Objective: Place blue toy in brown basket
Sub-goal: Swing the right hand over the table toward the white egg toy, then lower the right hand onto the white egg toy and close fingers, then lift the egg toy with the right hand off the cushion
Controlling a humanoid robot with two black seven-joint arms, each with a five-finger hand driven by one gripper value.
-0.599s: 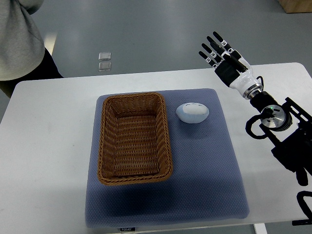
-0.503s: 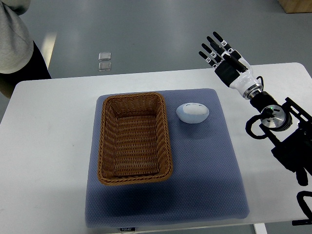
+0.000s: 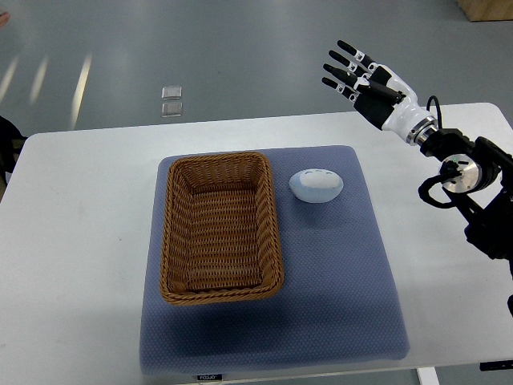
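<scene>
I need to grip the middle of the blue toy (image 3: 317, 185) beside the brown basket with right fingers over its far side.
A pale blue, egg-shaped toy (image 3: 316, 185) lies on a blue-grey mat (image 3: 337, 281), just right of a brown wicker basket (image 3: 171, 241). The basket holds nothing. My right hand (image 3: 357, 74) is raised beyond the table's far edge, up and to the right of the toy, well apart from it. Its fingers are spread and hold nothing. Its arm comes in from the right edge. My left arm does not show.
The mat lies on a white table (image 3: 80, 241). Two small clear squares (image 3: 171, 101) lie on the grey floor behind the table. A dark part of a person (image 3: 6, 148) shows at the left edge.
My right hand has lifted and moved a little up and away from the table. The person at the top left has moved almost out of view.
</scene>
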